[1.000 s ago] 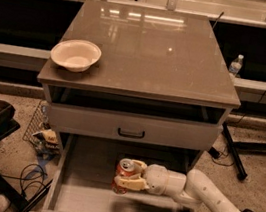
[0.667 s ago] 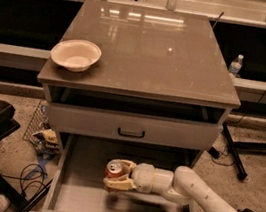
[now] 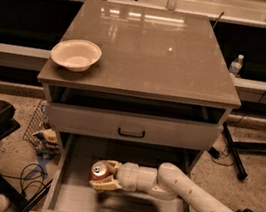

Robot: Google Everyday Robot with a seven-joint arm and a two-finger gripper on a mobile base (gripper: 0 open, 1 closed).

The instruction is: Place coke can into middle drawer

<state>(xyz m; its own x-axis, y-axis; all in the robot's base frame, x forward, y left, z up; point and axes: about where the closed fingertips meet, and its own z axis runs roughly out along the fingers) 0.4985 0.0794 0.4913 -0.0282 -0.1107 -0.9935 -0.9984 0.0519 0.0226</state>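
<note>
I should release the coke can in the open drawer's front corner [image 3: 79,199] nearest the cables. The can is now held just above the drawer's floor.
The coke can [image 3: 99,170], red-orange with a silver top, is held tilted with its top towards the camera inside the open middle drawer [image 3: 69,196], left of its centre and a little above the pale floor. My gripper [image 3: 104,175] reaches in from the right on a white arm and is shut on the can, one finger above it and one below. The can's lower part is partly hidden by the fingers [image 3: 104,185].
A white bowl [image 3: 76,54] sits on the cabinet top at the left edge. The upper drawer front with a black handle [image 3: 131,133] hangs just above the open drawer. A water bottle [image 3: 236,65] stands behind at the right. Cables and clutter lie on the floor at left.
My gripper has carried the can leftward inside the drawer, from about the centre to left of centre. The arm has stretched further in.
</note>
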